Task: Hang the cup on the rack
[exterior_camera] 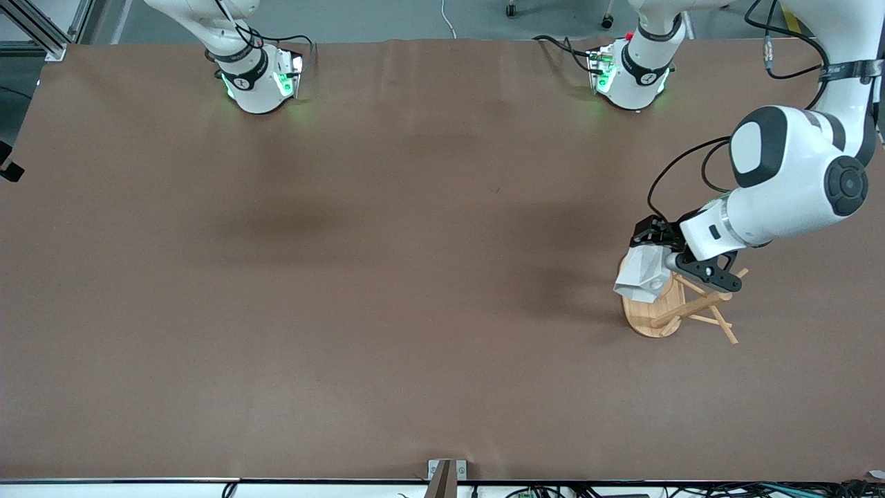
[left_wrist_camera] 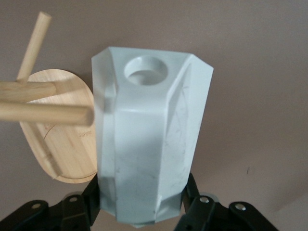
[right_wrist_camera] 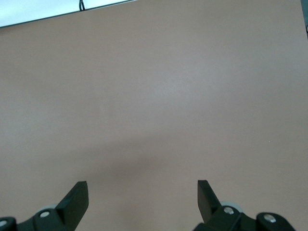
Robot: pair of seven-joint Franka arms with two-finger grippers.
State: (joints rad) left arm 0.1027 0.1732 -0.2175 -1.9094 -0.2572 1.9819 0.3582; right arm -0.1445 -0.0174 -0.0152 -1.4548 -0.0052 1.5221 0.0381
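Observation:
The robot's left gripper needs to release the white faceted cup on the rack peg (exterior_camera: 664, 293) (left_wrist_camera: 65, 113) beside it, above the oval base.
The white faceted cup (exterior_camera: 641, 274) is held in the air by my left gripper (exterior_camera: 648, 250), over the oval base of the bamboo rack (exterior_camera: 681, 309) at the left arm's end of the table. In the left wrist view the gripper (left_wrist_camera: 143, 204) is shut on the cup's body (left_wrist_camera: 149, 144). The handle's round hole (left_wrist_camera: 146, 70) faces the camera with no peg in it. A rack peg (left_wrist_camera: 45, 114) ends just beside the cup's side, and the rack base (left_wrist_camera: 62, 144) lies below. My right gripper (right_wrist_camera: 143, 190) is open and empty over bare table; only its tip shows at the left edge of the front view.
The brown table (exterior_camera: 387, 277) stretches wide toward the right arm's end. The two arm bases (exterior_camera: 259, 83) stand along the edge farthest from the front camera. The rack's pegs (exterior_camera: 719, 325) stick out to different sides.

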